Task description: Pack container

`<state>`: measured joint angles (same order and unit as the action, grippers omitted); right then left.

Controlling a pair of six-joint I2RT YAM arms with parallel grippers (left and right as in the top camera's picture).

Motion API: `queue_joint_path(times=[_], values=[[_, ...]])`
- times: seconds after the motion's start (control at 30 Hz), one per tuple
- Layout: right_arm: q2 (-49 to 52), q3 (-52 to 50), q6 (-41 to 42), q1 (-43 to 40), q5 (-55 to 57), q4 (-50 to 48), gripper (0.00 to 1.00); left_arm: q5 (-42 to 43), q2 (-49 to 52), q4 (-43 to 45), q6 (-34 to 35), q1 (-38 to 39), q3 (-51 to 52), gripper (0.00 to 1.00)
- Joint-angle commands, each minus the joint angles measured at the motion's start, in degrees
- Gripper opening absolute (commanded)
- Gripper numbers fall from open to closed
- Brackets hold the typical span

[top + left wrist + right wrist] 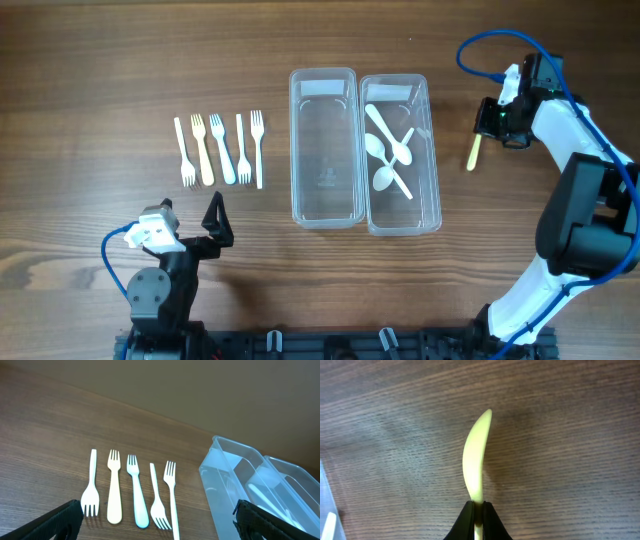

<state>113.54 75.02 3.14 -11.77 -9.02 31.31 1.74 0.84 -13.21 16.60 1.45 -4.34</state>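
Note:
Next, my right gripper lays down the pale yellow utensil, since it pinches it close to its bowl, and then grips it nearer the handle's end (471, 166) before I pack it.
Two clear containers stand side by side mid-table. The left container (324, 160) holds nothing I can see; the right container (402, 170) holds three white spoons (389, 153). Several forks (220, 150) lie in a row to the left and show in the left wrist view (131, 490). My right gripper (487, 122) is right of the containers, shut on a pale yellow utensil (473, 152), seen edge-on in the right wrist view (476, 457) above the wood. My left gripper (205, 222) is open and empty, below the forks, its fingers wide apart (160, 520).
The containers' far corners appear in the left wrist view (240, 485). Blue cables run along both arms. The right arm's base stands at the lower right (580, 230).

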Motion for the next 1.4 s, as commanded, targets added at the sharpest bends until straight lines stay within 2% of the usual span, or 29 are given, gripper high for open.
queue_joint_path(times=[0.0,0.03,0.1,0.23,0.47,0.57,0.77,0.93,1.07,1.23,1.37], values=[[-2.01,-0.63,-0.13,0.35,-1.66,-0.39,0.10,-0.31,-0.46,0.24,-1.38,0.31,0.37,1.00],[-2.01,-0.63,-0.11,0.35,-1.66,-0.39,0.22,-0.33,-0.46,0.24,-1.38,0.31,0.37,1.00],[-2.01,-0.63,-0.11,0.35,-1.64,-0.42,0.31,-0.33,-0.44,0.24,-1.38,0.31,0.37,1.00],[-2.01,-0.63,-0.17,0.35,-1.60,-0.37,0.38,-0.33,-0.46,0.24,-1.38,0.31,0.37,1.00],[-1.99,-1.36,0.39,0.35,-1.33,-0.26,0.42,-0.33,-0.46,0.24,-1.38,0.31,0.37,1.00],[-1.99,-3.58,4.76,0.35,1.79,-1.88,0.41,-0.33,-0.46,0.24,-1.38,0.31,0.37,1.00],[-1.97,-7.91,4.98,0.35,1.95,-5.92,0.40,-0.33,-0.46,0.24,-1.38,0.31,0.37,1.00],[-1.90,-8.94,7.58,0.35,2.60,-5.33,0.40,-0.31,-0.46,0.24,-1.38,0.31,0.37,1.00],[-1.90,-10.21,9.31,0.35,2.58,-3.65,0.36,-0.33,-0.46,0.24,-1.38,0.31,0.37,1.00],[-1.88,-13.07,10.58,0.35,2.62,-3.89,0.35,-0.33,-0.46,0.24,-1.38,0.31,0.37,1.00],[-1.88,-14.45,11.32,0.35,2.58,-3.43,0.39,-0.31,-0.46,0.24,-1.38,0.31,0.37,1.00]])
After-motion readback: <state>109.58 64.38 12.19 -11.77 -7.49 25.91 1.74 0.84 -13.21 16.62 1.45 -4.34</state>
